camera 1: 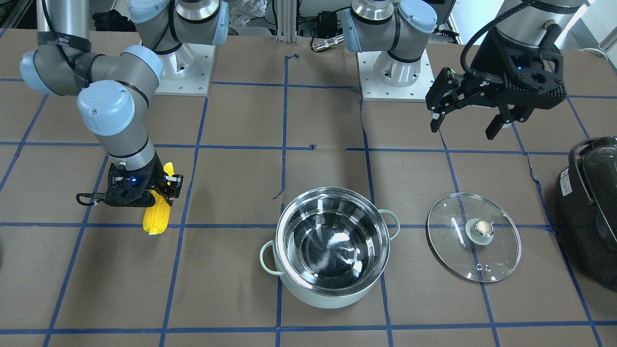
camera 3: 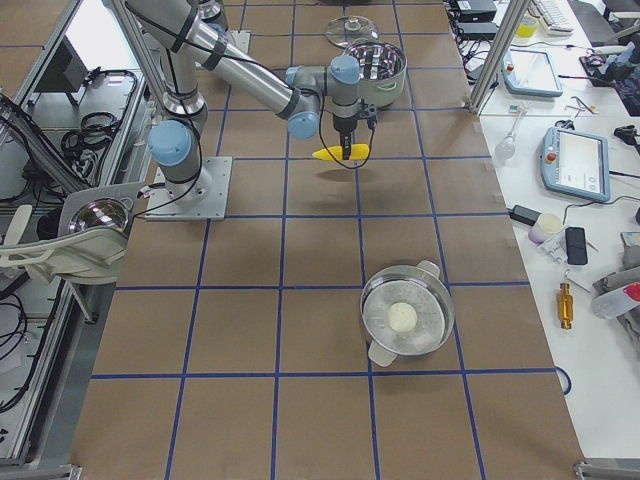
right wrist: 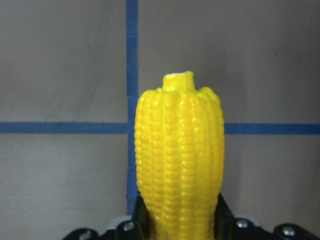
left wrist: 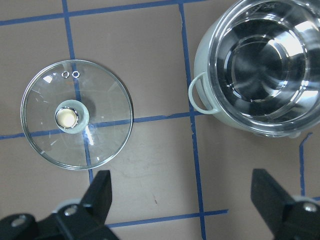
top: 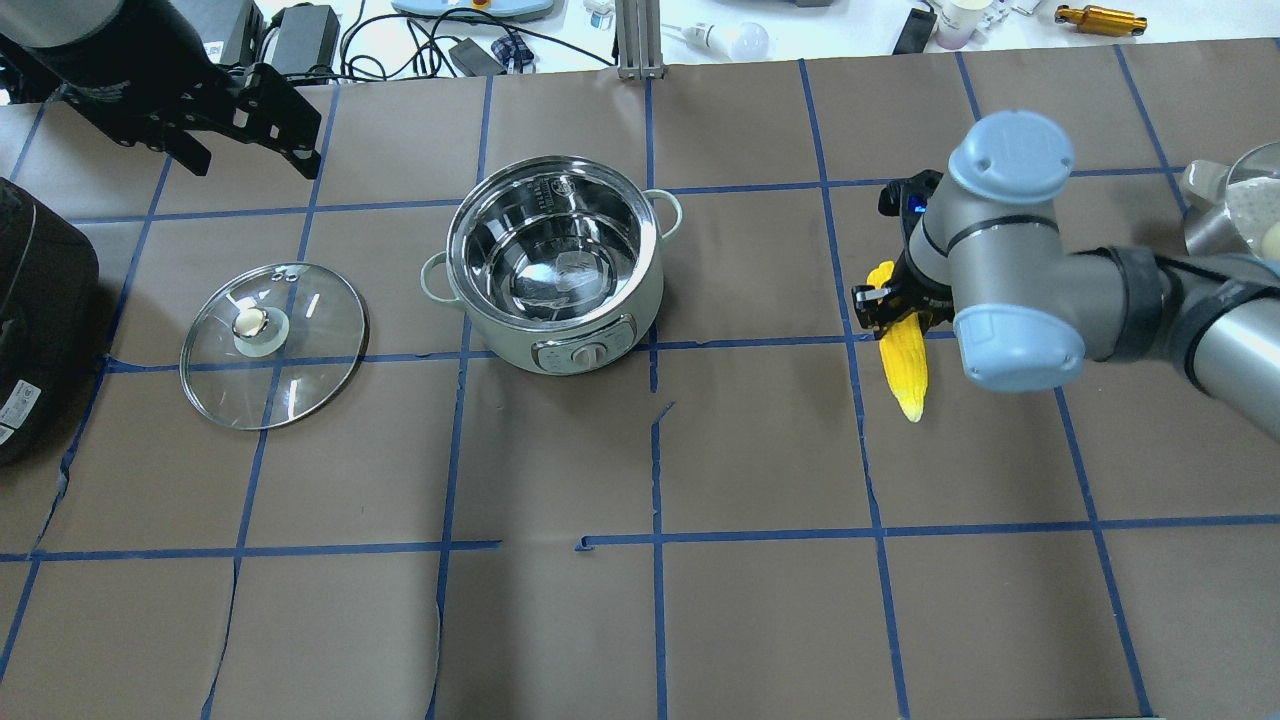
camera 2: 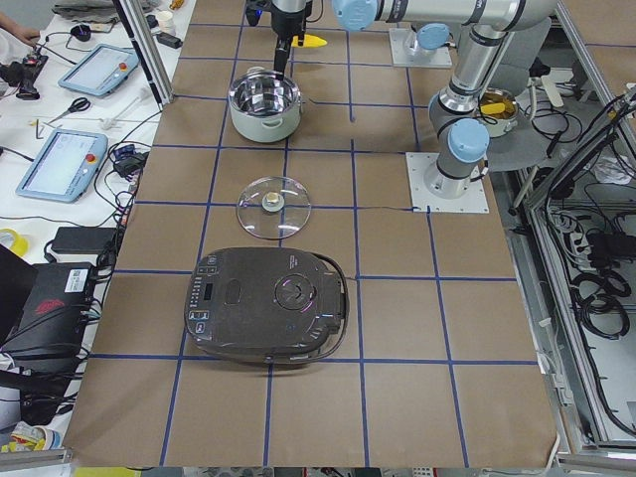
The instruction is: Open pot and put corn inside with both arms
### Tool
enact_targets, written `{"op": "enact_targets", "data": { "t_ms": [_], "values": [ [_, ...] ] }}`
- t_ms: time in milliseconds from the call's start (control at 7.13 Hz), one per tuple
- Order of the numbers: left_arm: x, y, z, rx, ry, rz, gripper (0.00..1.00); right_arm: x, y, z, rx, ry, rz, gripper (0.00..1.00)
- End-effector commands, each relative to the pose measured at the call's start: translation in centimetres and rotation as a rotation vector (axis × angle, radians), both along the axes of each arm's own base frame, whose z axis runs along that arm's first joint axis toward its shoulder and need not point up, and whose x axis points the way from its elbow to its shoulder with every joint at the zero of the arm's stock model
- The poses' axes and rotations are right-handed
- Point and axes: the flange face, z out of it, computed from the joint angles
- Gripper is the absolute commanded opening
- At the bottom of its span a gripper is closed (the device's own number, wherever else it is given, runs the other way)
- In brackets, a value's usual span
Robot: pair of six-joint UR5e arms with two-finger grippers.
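The robot's right gripper should set the yellow corn down on the bare steel bottom of the mint-green pot [camera 1: 332, 245]. The corn is now held low beside the pot.
The mint-green pot [camera 1: 332, 296] stands open at the table's middle, its steel inside bare; it also shows in the overhead view [top: 510, 335] and the left wrist view [left wrist: 235, 122]. Its glass lid [camera 1: 475, 260] lies flat on the table beside it, knob up [top: 275, 345] [left wrist: 77, 145]. My right gripper [camera 1: 156, 193] [top: 895, 305] is shut on the yellow corn [camera 1: 158, 214] [top: 903, 365] [right wrist: 179, 150], held level and low over the table, well to the side of the pot. My left gripper [camera 1: 462, 130] [top: 255, 165] [left wrist: 185, 200] is open and empty, raised near the lid.
A bulky black appliance [camera 1: 590, 202] [top: 35, 320] sits at the table's end beyond the lid. A second steel pot [camera 3: 375, 300] with a white ball inside stands at the other end. Blue tape lines grid the brown table cover.
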Motion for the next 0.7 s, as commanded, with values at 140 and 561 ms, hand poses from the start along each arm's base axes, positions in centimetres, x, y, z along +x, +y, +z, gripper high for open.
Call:
{"op": "enact_targets", "data": {
  "t_ms": [140, 561],
  "values": [
    [-3.9, 0.3, -0.3, -0.008, 0.01, 0.0, 1.0, 3.3, -6.6, 11.9, 0.021, -0.08, -0.059, 0.0],
    [-4.5, -0.5, -0.9, -0.015, 0.02, -0.003, 1.0, 17.8, -9.3, 13.9, -0.015, -0.111, -0.107, 0.0]
  ]
}}
